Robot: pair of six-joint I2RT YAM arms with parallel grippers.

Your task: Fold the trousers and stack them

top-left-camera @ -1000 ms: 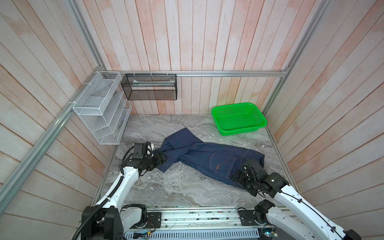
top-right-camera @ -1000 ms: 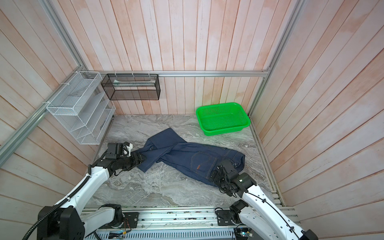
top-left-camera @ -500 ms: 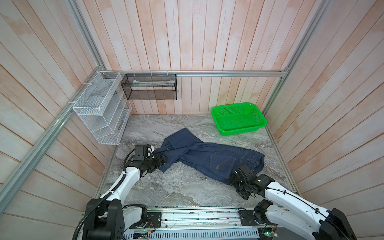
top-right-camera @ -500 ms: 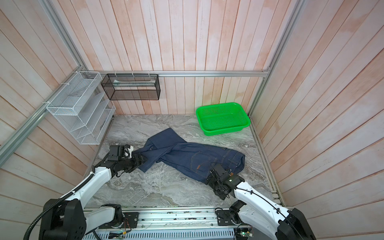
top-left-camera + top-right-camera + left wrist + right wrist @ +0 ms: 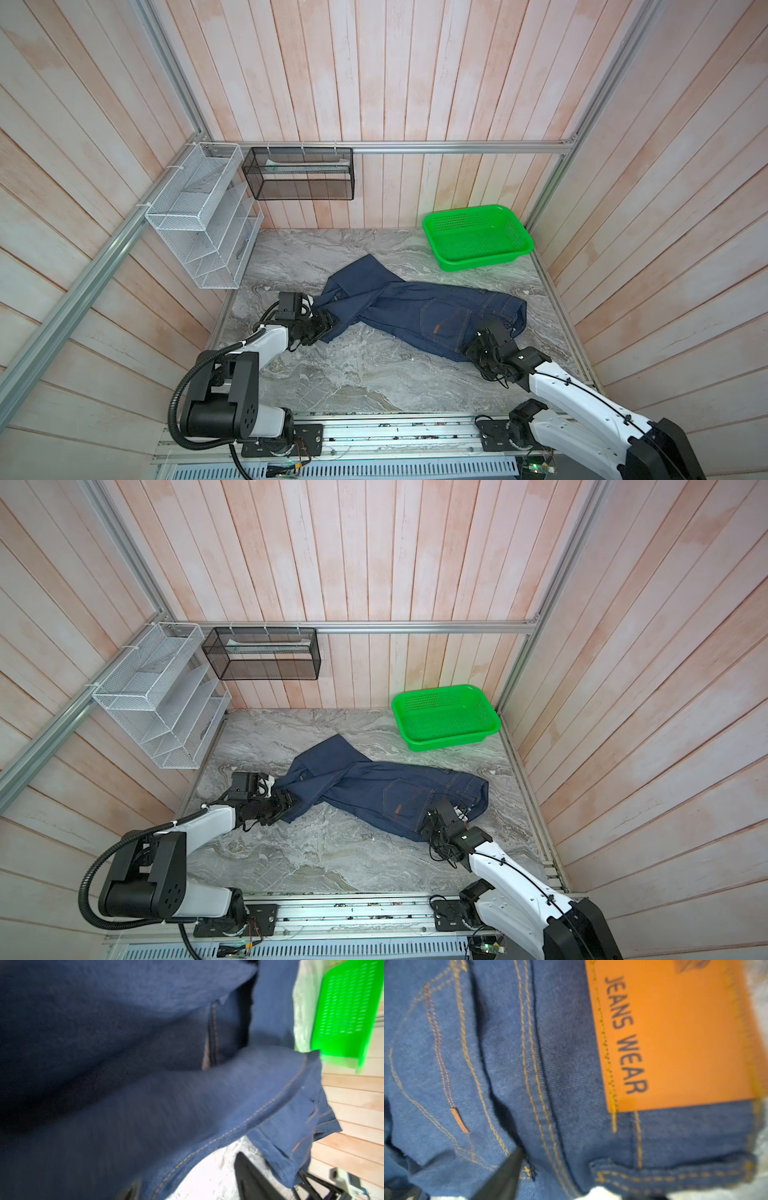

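Observation:
One trouser leg lies across the other, so the robot's left gripper will grip the hem (image 5: 176, 1168) and lift together with the right gripper to spread the trousers before folding.
The trousers (image 5: 415, 305) (image 5: 374, 785) are dark blue jeans, lying crumpled across the middle of the marble table in both top views. The legs point left and the waist is at the right. My left gripper (image 5: 327, 326) (image 5: 290, 806) is at a leg hem. In the left wrist view its jaws (image 5: 187, 1169) stand apart; one finger (image 5: 249, 1176) rests on bare table and the hem (image 5: 228, 1132) drapes over the other. My right gripper (image 5: 478, 345) (image 5: 432, 818) is at the waistband. One dark finger (image 5: 506, 1172) lies on the denim beside the orange patch (image 5: 675, 1032); the other finger is hidden.
A green plastic basket (image 5: 478, 237) sits at the back right corner. A white wire rack (image 5: 199, 216) and a black mesh bin (image 5: 299, 174) hang on the back left walls. An aluminium rail (image 5: 374, 432) runs along the table's front edge.
My right gripper has slid slightly back onto the waistband edge, and its arm has dropped lower. My left gripper has pushed slightly further into the leg hem.

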